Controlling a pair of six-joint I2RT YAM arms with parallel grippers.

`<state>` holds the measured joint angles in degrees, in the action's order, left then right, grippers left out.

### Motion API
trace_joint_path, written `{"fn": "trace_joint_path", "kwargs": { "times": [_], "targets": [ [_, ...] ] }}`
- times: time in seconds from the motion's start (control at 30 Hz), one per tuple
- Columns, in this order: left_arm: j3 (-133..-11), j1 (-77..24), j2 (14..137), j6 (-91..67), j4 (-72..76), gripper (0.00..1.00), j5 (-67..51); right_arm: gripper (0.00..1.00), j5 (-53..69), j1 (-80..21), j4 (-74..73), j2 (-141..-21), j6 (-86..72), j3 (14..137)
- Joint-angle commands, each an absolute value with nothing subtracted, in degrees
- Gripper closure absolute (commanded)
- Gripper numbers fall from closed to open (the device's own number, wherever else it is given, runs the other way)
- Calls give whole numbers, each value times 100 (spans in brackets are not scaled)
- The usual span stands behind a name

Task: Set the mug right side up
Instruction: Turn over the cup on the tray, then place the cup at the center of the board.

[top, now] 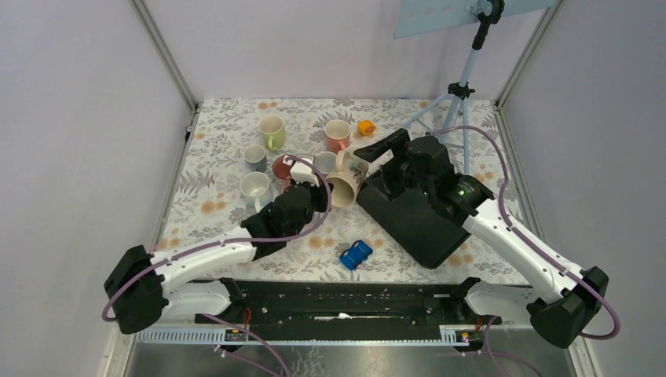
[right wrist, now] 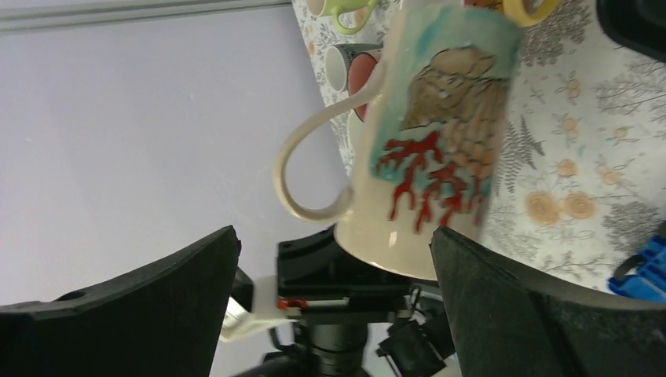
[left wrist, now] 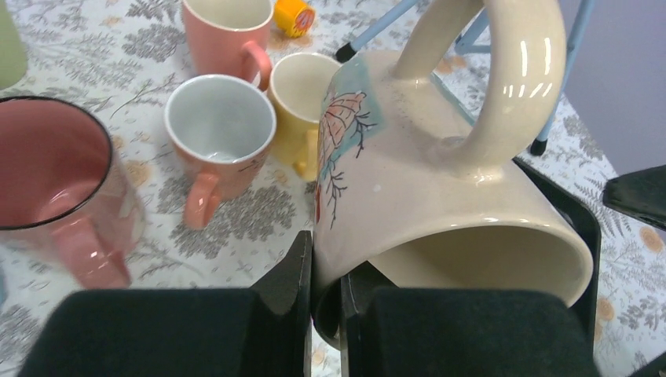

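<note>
My left gripper will release the cream mug on the table [top: 310,227] between the red mug and blue toy car.
The cream mug [top: 346,181] with a coral and shell print is held up tipped on its side above the table's middle. Its handle points up and its mouth faces my left arm. My left gripper [top: 323,194] is shut on the mug's rim, one finger inside the mouth and one outside. The left wrist view shows that pinch [left wrist: 326,267] on the mug [left wrist: 440,181]. My right gripper [top: 378,151] stands open just right of the mug, touching nothing. In the right wrist view the mug [right wrist: 440,133] sits beyond the wide-apart fingers of that gripper [right wrist: 334,236].
Several upright mugs crowd the back left: green [top: 272,132], pink [top: 338,133], grey [top: 254,157], red [top: 283,166], white [top: 255,187]. A black tray [top: 416,224] lies under the right arm. A blue toy car [top: 356,254] sits near the front, a tripod [top: 463,86] at the back right.
</note>
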<state>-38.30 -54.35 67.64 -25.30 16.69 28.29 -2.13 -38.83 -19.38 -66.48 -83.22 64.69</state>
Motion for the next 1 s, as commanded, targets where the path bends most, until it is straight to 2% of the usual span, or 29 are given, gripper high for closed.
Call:
{"fn": "trace_joint_path", "kwargs": {
  "times": [0.0,0.33,0.47,0.67,0.97],
  "targets": [
    [-4698,-5193,5980,-3055,794,100,2445,0,-525,-3943,-2223,-6215,-7609,6320],
    [-6505,-4635,6133,-3329,-2926,100,1033,0,-1144,-3943,-2544,-5755,-6386,6210],
    [-6965,-4411,6290,-3277,-3870,100,624,0,-1311,-3944,-2558,-5596,-5915,6119],
    [-6979,-3825,6458,-3159,-4668,100,61,0,-1557,-3943,-2550,-5403,-5328,5941],
    [-6871,-3174,7011,-2706,-4964,100,-524,0,-1581,-3945,-2393,-5320,-4742,5748]
  ]
}}
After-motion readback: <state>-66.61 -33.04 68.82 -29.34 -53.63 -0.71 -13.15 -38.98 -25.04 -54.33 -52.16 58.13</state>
